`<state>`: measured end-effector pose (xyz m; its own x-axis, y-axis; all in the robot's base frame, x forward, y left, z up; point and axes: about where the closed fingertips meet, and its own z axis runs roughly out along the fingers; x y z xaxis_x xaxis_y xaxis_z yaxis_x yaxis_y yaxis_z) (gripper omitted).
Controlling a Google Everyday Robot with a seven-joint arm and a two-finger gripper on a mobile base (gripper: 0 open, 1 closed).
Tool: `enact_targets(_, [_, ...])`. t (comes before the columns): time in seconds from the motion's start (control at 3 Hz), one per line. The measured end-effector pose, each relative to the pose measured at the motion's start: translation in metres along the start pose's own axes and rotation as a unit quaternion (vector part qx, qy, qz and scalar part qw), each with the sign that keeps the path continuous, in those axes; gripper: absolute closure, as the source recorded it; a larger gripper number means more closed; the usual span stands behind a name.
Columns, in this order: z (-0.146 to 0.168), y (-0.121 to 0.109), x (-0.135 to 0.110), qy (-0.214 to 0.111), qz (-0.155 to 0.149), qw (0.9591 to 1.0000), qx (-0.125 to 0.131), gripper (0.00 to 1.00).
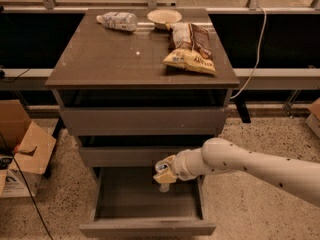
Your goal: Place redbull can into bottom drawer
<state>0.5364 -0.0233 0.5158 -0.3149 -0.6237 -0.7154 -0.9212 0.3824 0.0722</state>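
I need to set the redbull can midway across the bottom drawer's inside [162, 200], toward its front panel, with my gripper.
The bottom drawer [150, 228] is pulled open under the two shut grey-brown drawers, and its inside looks bare. My gripper [167, 176] reaches in from the right on a white arm and hangs over the open drawer, near its middle and just in front of the middle drawer's front. It is shut on the redbull can [162, 167]. The can stands roughly upright, with its silver top showing above the fingers and its lower end pointing down into the drawer. It is held a little above the drawer floor.
On the cabinet top [110, 59] lie a clear plastic bottle [117, 20], a pale bowl [164, 18] and a chip bag [191, 48]. Cardboard boxes [25, 151] stand on the floor at the left. A cable [256, 49] hangs at the right.
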Motion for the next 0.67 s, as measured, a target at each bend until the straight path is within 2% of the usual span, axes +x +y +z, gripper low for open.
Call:
enact_targets(0.33, [0.028,0.000,0.020,-0.006,-0.001,1.0000,-0.003,1.00])
enact_targets(0.67, [0.070,-0.013,0.067,-0.025,0.009,0.9995,0.015,1.00])
